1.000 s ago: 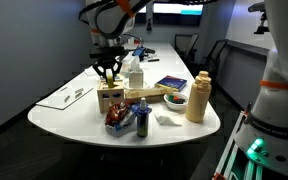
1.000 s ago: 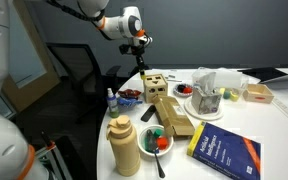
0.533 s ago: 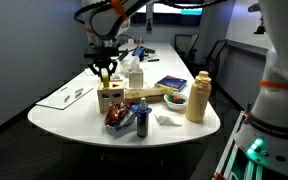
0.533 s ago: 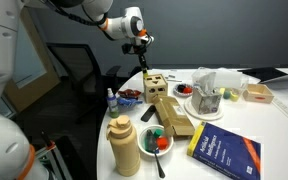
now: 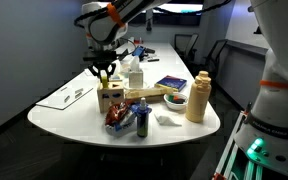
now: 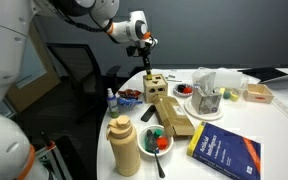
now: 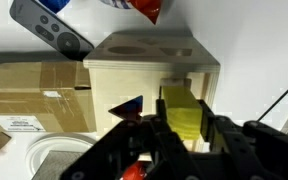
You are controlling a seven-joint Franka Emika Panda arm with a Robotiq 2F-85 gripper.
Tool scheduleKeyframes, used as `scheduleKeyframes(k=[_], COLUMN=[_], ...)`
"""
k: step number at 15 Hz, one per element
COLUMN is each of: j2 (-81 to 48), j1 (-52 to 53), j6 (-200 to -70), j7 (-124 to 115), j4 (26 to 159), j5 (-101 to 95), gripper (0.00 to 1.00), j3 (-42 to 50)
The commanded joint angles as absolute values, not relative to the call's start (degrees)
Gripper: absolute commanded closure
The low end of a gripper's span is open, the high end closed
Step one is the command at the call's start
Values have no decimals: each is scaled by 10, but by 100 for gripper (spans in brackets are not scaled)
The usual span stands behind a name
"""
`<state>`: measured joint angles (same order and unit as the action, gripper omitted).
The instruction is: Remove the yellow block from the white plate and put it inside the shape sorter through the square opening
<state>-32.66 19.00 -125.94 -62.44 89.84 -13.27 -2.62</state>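
My gripper will let go of the yellow block in the square opening on top of the light wooden shape sorter [image 5: 105, 84] [image 7: 175, 98].
My gripper [image 7: 184, 128] is shut on the yellow block [image 7: 182, 108]. In both exterior views the gripper [image 5: 105, 70] [image 6: 147, 69] hangs just above the top of the shape sorter [image 5: 111, 98] [image 6: 156, 87], a light wooden cube with dark holes. In the wrist view the block sits over the sorter [image 7: 144, 68] near its right edge, with an oval hole on the face beyond it. The white bowl [image 5: 175, 101] [image 6: 157, 144] stands beside the tan bottle [image 5: 197, 97] [image 6: 124, 146] and holds red and green pieces.
A long taped cardboard box [image 6: 172, 115] lies between sorter and bowl. A tan water bottle [image 5: 135, 72], a snack bag [image 5: 118, 119], a small bottle [image 5: 141, 120], a blue book [image 6: 224, 152] and a remote crowd the table.
The gripper with the yellow block has shifted a little closer over the shape sorter's top. Nothing else has moved.
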Motion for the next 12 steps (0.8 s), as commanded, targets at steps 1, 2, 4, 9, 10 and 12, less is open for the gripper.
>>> scheduleKeyframes(k=[1, 2, 4, 9, 10, 12], j2=[-353, -356, -360, -364, -363, -360], j1=[201, 201, 202, 201, 201, 203], j6=[-1249, -1248, -1244, -1245, -1241, -1240], j7=[-634, -633, -633, -636, -635, -634], j4=[859, 856, 852, 852, 852, 855], j5=[-130, -129, -129, -131, -128, -130], gripper=[92, 92, 92, 92, 92, 92], j3=[-14, -13, -10, -1, -2, -3])
